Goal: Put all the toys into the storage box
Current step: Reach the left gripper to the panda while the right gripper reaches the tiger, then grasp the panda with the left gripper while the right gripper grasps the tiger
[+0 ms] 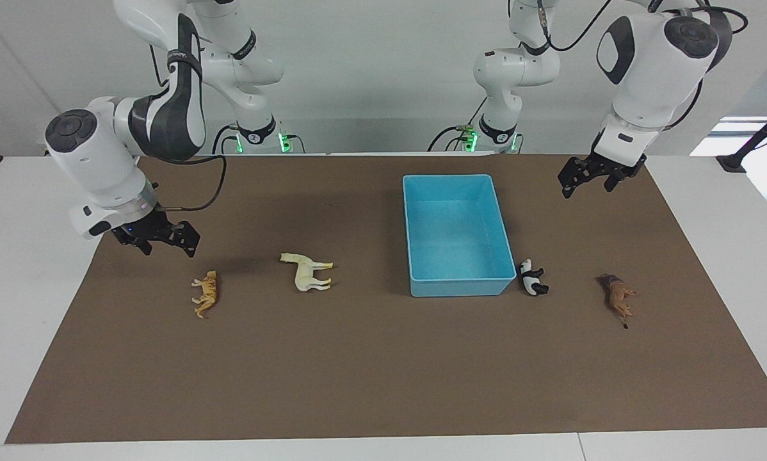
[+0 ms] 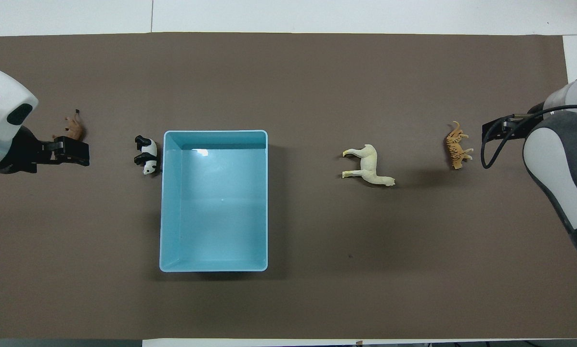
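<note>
The black-and-white panda is beside the light blue storage box. Next, my left gripper goes to it and closes on the panda's white middle [image 2: 149, 150].
The light blue storage box [image 1: 460, 285] stands empty on the brown mat; it also shows in the overhead view [image 2: 162, 202]. The black-and-white panda [image 1: 532, 278] lies against the box's corner farthest from the robots. The brown lion [image 1: 617, 294] lies toward the left arm's end. The cream horse [image 1: 306, 271] and the orange tiger [image 1: 206, 293] lie toward the right arm's end. My left gripper [image 1: 588, 186] hangs open and empty in the air, close to the lion [image 2: 72, 126] in the overhead view. My right gripper [image 1: 168, 246] hangs open and empty, beside the tiger [image 2: 457, 144].
The brown mat [image 1: 371, 371] covers most of the white table [image 1: 12, 269]. Every toy lies in one row level with the box's end farthest from the robots. A black stand [image 1: 751, 144] sits off the mat at the left arm's end.
</note>
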### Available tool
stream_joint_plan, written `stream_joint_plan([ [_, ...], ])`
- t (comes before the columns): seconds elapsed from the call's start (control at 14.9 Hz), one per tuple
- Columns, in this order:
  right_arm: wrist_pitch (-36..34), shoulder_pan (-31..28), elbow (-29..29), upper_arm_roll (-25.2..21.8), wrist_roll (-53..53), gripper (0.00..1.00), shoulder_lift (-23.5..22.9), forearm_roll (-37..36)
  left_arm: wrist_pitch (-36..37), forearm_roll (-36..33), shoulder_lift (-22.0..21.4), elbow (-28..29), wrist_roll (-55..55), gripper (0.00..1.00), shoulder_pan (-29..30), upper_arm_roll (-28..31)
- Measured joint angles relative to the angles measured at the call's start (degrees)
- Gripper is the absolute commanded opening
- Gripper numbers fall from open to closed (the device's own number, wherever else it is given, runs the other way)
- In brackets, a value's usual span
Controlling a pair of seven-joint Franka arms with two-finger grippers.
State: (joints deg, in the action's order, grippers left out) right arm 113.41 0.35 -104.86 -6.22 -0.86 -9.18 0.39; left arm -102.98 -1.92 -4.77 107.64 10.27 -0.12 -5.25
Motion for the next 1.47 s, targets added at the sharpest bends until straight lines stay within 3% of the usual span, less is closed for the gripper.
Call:
stream_joint_plan([
  [0.13, 1.3, 0.0, -0.1, 0.0, 0.0, 1.0, -0.6, 0.0, -8.0, 0.0, -1.5, 5.9, 0.5, 1.0, 0.6, 0.1],
  [0.27, 3.0, 0.0, -0.3, 0.0, 0.0, 1.0, -1.7, 0.0, -13.1, 0.0, 0.0, 8.9, 0.5, 1.0, 1.4, 0.2],
  [0.67, 10.0, 0.9, -2.5, 0.2, 0.0, 1.0, -5.0, 0.0, -25.3, 0.0, 13.0, 9.4, 1.1, 1.0, -0.1, -1.1],
  [1.01, 15.0, 1.6, -3.5, 0.2, 0.0, 1.0, -8.2, 0.0, -29.6, 0.0, 18.1, 9.3, 1.1, 1.0, -0.3, -1.0],
  [1.47, 20.8, 3.5, -5.6, 0.2, -4.1, 1.0, -11.2, 0.0, -31.5, 0.0, 20.7, 9.3, 1.3, 1.0, -1.0, -1.1],
])
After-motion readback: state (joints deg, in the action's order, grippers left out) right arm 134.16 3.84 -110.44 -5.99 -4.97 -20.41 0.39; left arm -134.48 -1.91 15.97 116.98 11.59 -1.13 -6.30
